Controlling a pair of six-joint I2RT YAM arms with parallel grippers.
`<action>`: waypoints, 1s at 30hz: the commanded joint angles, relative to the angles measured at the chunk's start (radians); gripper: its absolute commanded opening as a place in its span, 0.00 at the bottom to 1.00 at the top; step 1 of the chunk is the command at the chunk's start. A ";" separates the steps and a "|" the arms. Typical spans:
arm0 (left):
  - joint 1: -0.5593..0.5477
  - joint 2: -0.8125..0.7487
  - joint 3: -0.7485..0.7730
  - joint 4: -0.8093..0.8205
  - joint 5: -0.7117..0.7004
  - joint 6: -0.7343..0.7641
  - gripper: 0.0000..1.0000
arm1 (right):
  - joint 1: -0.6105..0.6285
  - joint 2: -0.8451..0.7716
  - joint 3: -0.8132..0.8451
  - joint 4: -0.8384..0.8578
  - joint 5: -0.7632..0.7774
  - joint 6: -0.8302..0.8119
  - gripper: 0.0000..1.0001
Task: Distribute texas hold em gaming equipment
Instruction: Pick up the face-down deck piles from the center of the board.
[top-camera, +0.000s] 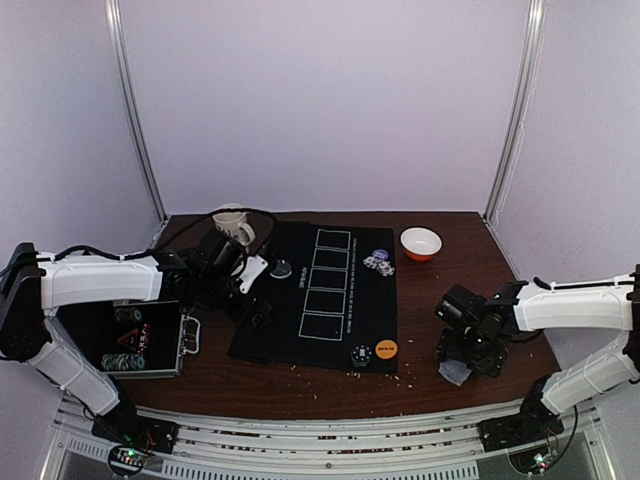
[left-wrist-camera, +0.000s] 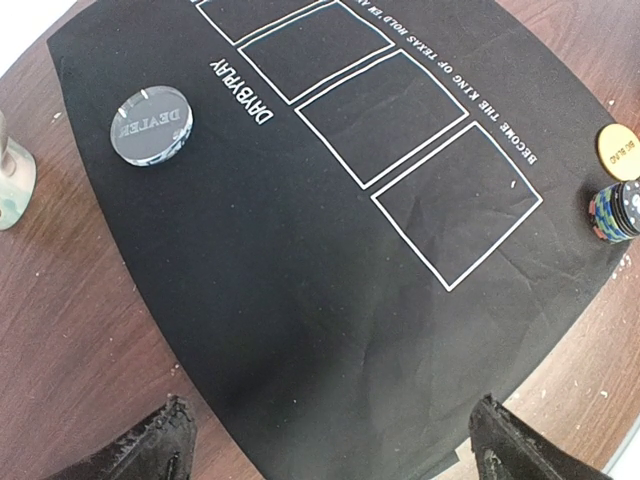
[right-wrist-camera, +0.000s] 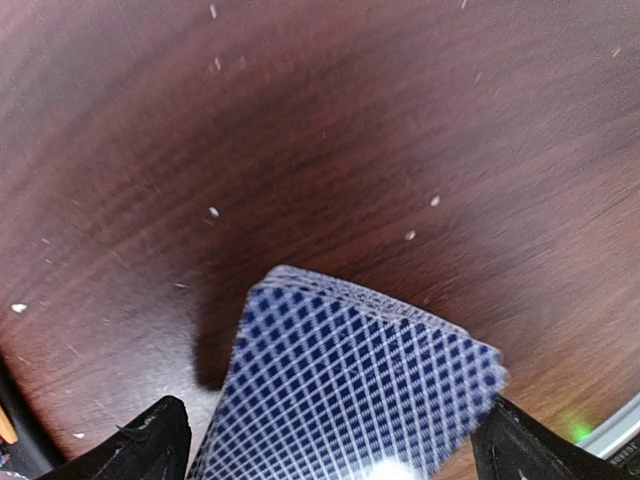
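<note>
I should close my right gripper on the opposite sides of the deck (top-camera: 458, 369) (right-wrist-camera: 335, 425) of playing cards beside the black mat, as its fingers are already around the deck.
A deck of playing cards (right-wrist-camera: 350, 390) with a blue-and-white checked back lies between the fingers (right-wrist-camera: 140, 450) of my open right gripper (right-wrist-camera: 335, 455). I cannot tell whether they touch it. From above, the deck (top-camera: 455, 372) sits on the wood right of the black mat (top-camera: 330, 330), just below the right gripper (top-camera: 460, 350). My left gripper (left-wrist-camera: 335, 455) hangs open and empty over the mat's left edge (left-wrist-camera: 300, 330). On the mat are a clear dealer disc (left-wrist-camera: 150, 125), an orange disc (left-wrist-camera: 618, 152), a chip stack (left-wrist-camera: 620, 212) and more chips (top-camera: 378, 264).
A white patterned mug (top-camera: 233, 225) stands behind the left gripper (top-camera: 255, 290). A red-and-white bowl (top-camera: 421, 243) sits at the back right. An open chip case (top-camera: 130, 340) lies at the table's left front. Small crumbs dot the wood.
</note>
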 joint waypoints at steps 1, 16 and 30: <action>0.007 0.007 -0.004 0.030 0.011 0.017 0.98 | -0.012 0.029 -0.044 0.081 -0.077 -0.004 1.00; 0.007 0.015 -0.002 0.032 0.006 0.025 0.98 | -0.078 0.057 -0.043 0.119 -0.140 -0.197 0.71; 0.010 0.011 -0.005 0.032 0.005 0.028 0.98 | -0.087 0.125 -0.012 0.102 -0.156 -0.293 0.60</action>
